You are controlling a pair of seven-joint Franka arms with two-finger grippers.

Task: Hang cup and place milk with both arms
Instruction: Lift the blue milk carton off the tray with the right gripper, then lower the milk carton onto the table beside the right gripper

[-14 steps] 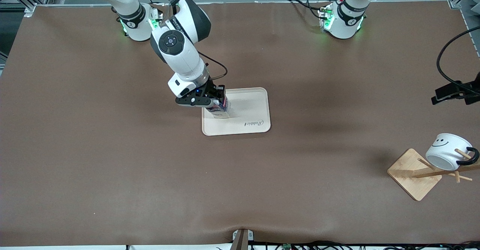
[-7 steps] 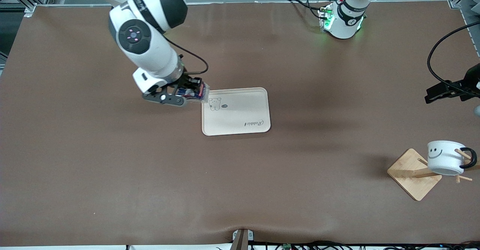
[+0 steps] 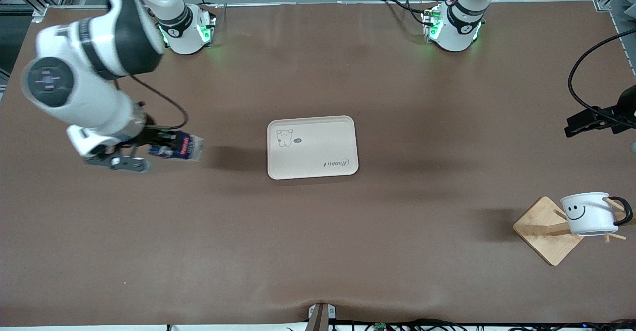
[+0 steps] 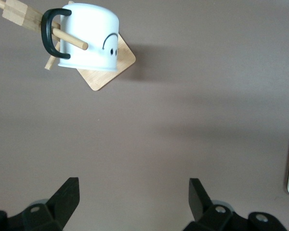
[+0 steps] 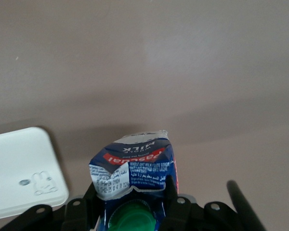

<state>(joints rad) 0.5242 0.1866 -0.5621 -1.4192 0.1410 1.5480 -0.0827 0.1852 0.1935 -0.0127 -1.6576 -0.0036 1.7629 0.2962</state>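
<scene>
My right gripper has the milk, tilted in the air over bare table, to put down. I will set it on the bare brown table, well off the tray's bear-drawing end (image 3: 142, 159).
The milk (image 3: 185, 147) is a dark blue carton, tilted on its side, held in the air by my right gripper (image 3: 156, 148) over bare table toward the right arm's end. In the right wrist view the gripper (image 5: 132, 195) is shut on the milk (image 5: 135, 166) just above its green cap (image 5: 132, 219). The white smiley cup (image 3: 590, 212) hangs by its black handle on a peg of the wooden rack (image 3: 544, 231). My left gripper (image 3: 576, 126) is open and empty in the air, away from the cup (image 4: 89, 38); its fingers (image 4: 63, 198) stand wide apart.
A pale rectangular tray (image 3: 312, 147) with a small bear drawing lies at the middle of the table, with nothing on it. Its corner shows in the right wrist view (image 5: 24, 171). The rack's square base (image 4: 111, 72) rests on the brown tabletop near the left arm's end.
My right gripper has lifted the milk off the tray and carried it toward the right arm's end of the table. The cup has swung level on its peg. The left gripper has hardly moved.
</scene>
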